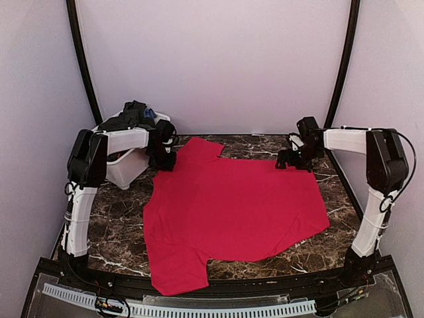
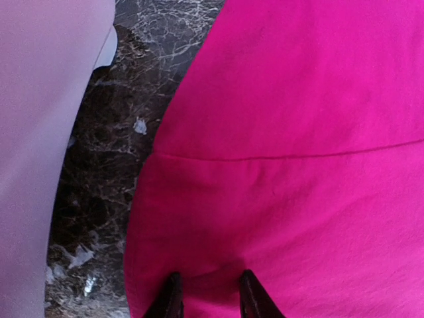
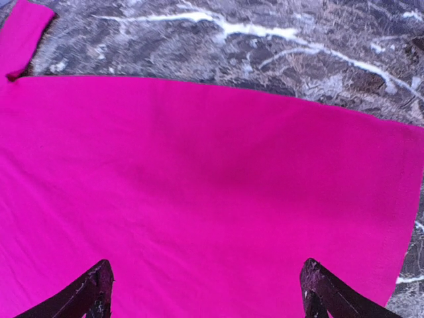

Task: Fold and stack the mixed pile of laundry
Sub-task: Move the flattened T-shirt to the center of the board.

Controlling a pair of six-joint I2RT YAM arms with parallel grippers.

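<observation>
My right gripper is going to the red T-shirt's lower body [image 1: 301, 208] next. It should close there, just inside the shirt's bottom hem, toward the near corner of that hem.
A bright red cloth [image 1: 232, 212], a T-shirt, lies spread flat on the marble table [image 1: 119, 205]. My left gripper [image 1: 165, 161] rests on its far left sleeve, next to the bin. In the left wrist view the gripper [image 2: 209, 295] is open, its dark tips on the red cloth [image 2: 298, 132]. My right gripper [image 1: 288, 162] is over the shirt's far right corner. In the right wrist view it [image 3: 205, 291] is wide open above the red cloth [image 3: 199, 165]. A dark charcoal garment [image 1: 132, 114] with a bit of blue [image 1: 151, 112] sits heaped in the bin. No orange piece shows.
The white plastic bin [image 1: 126, 169] stands at the far left, close to my left arm; its wall fills the left of the left wrist view [image 2: 40, 132]. White walls enclose the table on three sides. Bare marble [image 3: 265, 46] shows beyond the shirt's far edge.
</observation>
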